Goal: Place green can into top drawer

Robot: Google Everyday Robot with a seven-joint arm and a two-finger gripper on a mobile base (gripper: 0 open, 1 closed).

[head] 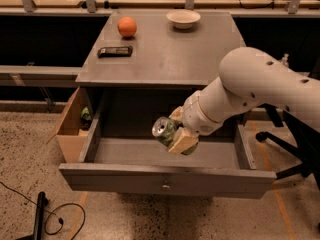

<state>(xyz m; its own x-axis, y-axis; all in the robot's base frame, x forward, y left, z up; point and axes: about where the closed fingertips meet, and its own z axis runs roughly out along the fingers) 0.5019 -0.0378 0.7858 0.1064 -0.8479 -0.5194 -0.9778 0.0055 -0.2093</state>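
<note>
The robot's gripper should release the green can, now held inside the open drawer, on the bottom of the drawer, close behind the front panel (158, 152) with the knob.
The green can (165, 130) has a silver end with a pull tab that faces left. It lies on its side in my gripper (178, 130), which is shut on it with tan fingers (182, 141). The gripper holds the can inside the open top drawer (165, 179), a little above the drawer floor near the middle. The drawer is pulled out of the grey cabinet (160, 59), and its small round knob (164, 187) shows on the front panel. My white arm reaches in from the right.
On the cabinet top lie an orange (127, 26), a white bowl (183, 18) and a flat black bar (115, 51). A tan wooden box (70, 129) stands left of the drawer. A black cable (55, 219) lies on the floor. A chair base (290, 154) stands at the right.
</note>
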